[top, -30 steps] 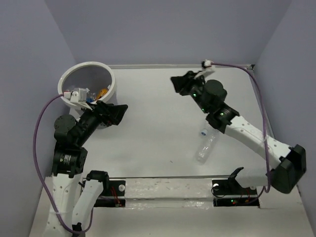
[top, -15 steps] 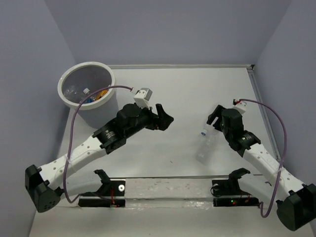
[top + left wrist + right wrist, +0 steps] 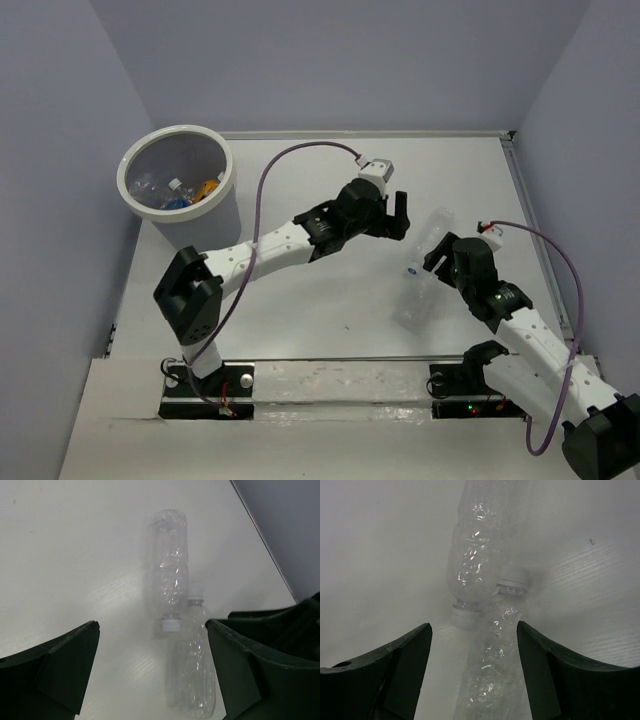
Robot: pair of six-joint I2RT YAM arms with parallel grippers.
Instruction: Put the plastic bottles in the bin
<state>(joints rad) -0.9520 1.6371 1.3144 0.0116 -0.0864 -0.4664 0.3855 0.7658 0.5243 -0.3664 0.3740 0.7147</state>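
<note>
Next, I close my left gripper on the narrow middle of the farther bottle (image 3: 431, 234) (image 3: 171, 561), the one that has its cap pointing at the nearer bottle.
Two clear plastic bottles lie nearly end to end on the white table, their caps overlapping side by side. The farther bottle (image 3: 438, 226) (image 3: 170, 565) (image 3: 475, 550) points its cap at the nearer one (image 3: 413, 303) (image 3: 192, 675) (image 3: 492, 675). My left gripper (image 3: 402, 216) (image 3: 151, 626) hangs open above them, holding nothing. My right gripper (image 3: 436, 256) (image 3: 474, 627) is open too, with the nearer bottle lying below and between its fingers. The white bin (image 3: 131, 158) stands far left with several bottles inside, an orange one (image 3: 207, 187) among them.
Purple cables (image 3: 300, 150) arch over the left arm and trail from the right wrist (image 3: 540, 240). A metal rail (image 3: 340, 372) with both arm bases runs along the near edge. Lilac walls close in the table at the back and both sides.
My left arm has swung from the bin across to the table's middle, staying open. The right arm has drawn back from the far side to above the bottles. A second clear bottle now shows.
</note>
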